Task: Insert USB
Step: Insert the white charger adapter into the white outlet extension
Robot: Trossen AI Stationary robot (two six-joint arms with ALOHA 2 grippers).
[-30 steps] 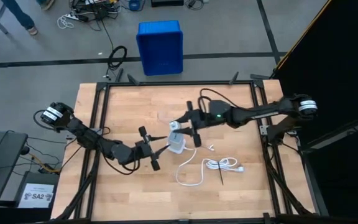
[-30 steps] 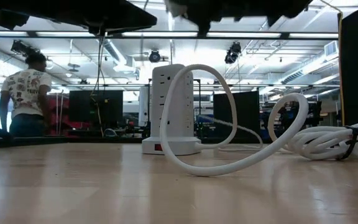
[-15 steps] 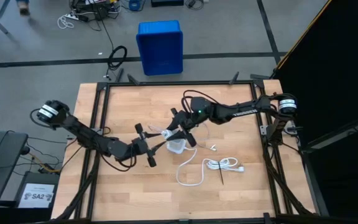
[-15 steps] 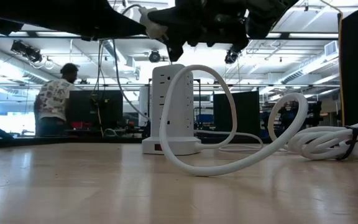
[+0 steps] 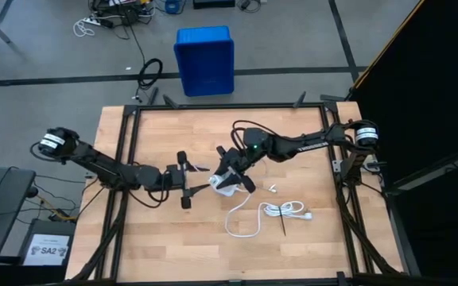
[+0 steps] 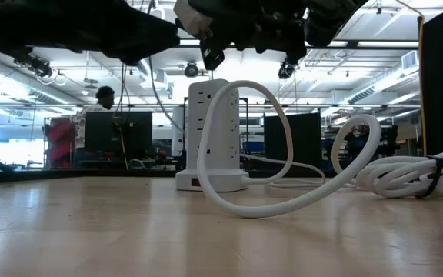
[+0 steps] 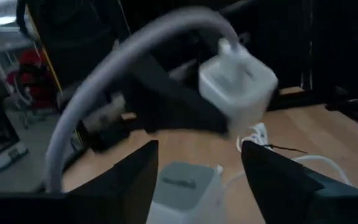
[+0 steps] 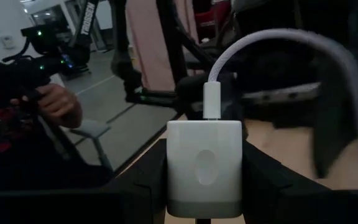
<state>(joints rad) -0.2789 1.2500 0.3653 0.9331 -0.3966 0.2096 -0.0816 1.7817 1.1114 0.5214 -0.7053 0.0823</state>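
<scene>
The robot's right gripper will release the charger block into the left gripper's fingers, just beside the white power tower (image 5: 215, 195).
My right gripper (image 8: 204, 182) is shut on a small white charger block (image 8: 204, 162) and sits just above the white power tower (image 5: 227, 189), near the table's middle (image 5: 230, 168). The USB's white plug (image 8: 211, 99) sticks into the block's face that looks away from the gripper. Its thin grey cable (image 8: 272, 40) arcs off sideways. My left gripper (image 7: 201, 180) is open and hovers left of the tower (image 5: 188, 179), facing the charger block (image 7: 238, 84). The USB cable (image 7: 104, 68) passes beside its fingers, apart from them. My right gripper pinches the charger block by two opposite side faces (image 8: 174, 168), one finger (image 8: 151, 180) on each side. The block is lifted clear of the table, above the power tower. Its plugged face points away from the fingers, and the cable trails off freely from it.
The power tower (image 6: 210, 135) stands upright on its base. Its thick white cord (image 6: 283, 201) loops over the table to a bundle with a black tie (image 5: 283, 210). A small white plug (image 5: 271, 189) lies on the wood. A person (image 6: 104, 115) moves in the room behind.
My right gripper has carried the charger block toward the table's left and stopped over the power tower. My left gripper has drawn back a little toward the left and far edges. The person in the room behind has walked rightward.
</scene>
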